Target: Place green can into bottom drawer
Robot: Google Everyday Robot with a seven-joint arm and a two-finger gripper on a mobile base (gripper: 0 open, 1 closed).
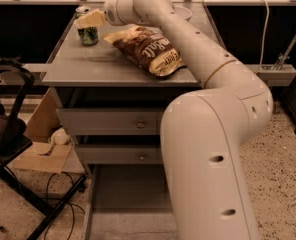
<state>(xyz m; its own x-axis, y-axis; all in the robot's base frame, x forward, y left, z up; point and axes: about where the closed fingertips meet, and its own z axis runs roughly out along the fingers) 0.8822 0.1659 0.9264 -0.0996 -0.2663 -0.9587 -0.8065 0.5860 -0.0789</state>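
Observation:
My gripper is going to close on the upper part [87, 27] of the green can, because the green can should go into the bottom drawer.
The green can [88, 35] stands upright at the far left of the grey cabinet top [83, 66]. My gripper [89, 20] has reached over it; its pale fingers lie across the can's upper part just below the silver top. The bottom drawer [123, 194] is pulled out below the cabinet, its flat grey floor showing, partly hidden by my arm.
A brown chip bag [148, 50] lies on the cabinet top right of the can. A white bowl [182, 13] sits at the back. Two closed upper drawers with knobs [140, 125] face me. A black chair [8, 134] and cardboard [43, 154] stand on the left.

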